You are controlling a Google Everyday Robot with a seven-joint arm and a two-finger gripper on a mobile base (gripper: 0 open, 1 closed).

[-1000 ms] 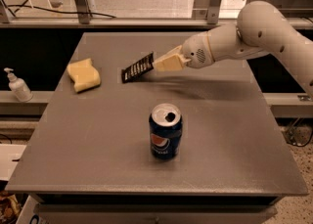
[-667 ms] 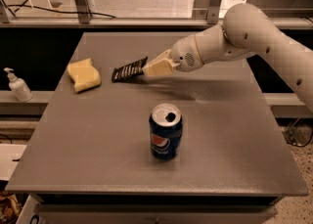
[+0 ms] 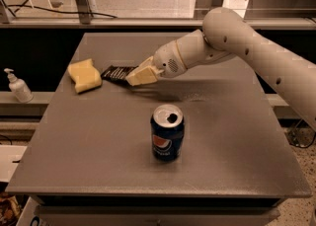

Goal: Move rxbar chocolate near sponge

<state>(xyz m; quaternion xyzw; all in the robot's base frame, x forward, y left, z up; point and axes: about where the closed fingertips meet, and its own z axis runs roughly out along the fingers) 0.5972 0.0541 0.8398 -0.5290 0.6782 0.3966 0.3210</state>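
Note:
The robot's gripper should release the rxbar chocolate on the grey table (image 3: pixel 105 82), right up against the side of the pale yellow sponge.
The rxbar chocolate (image 3: pixel 117 73) is a thin black bar with white print, at the back left of the grey table (image 3: pixel 232 136). Its left end lies close to the sponge (image 3: pixel 85 76), a pale yellow soft block at the table's left side. My pale yellow gripper (image 3: pixel 132 79) reaches in from the right and is shut on the bar's right end, holding it low over the table. The white arm (image 3: pixel 232 40) stretches behind it to the right.
A blue Pepsi can (image 3: pixel 167 132) stands upright in the middle of the table, in front of the gripper. A white pump bottle (image 3: pixel 19 86) stands on a ledge left of the table. Railings and cables lie beyond the far edge.
The gripper has carried the rxbar chocolate to the left, and the bar's left end now lies close beside the sponge. The can and the sponge have not moved.

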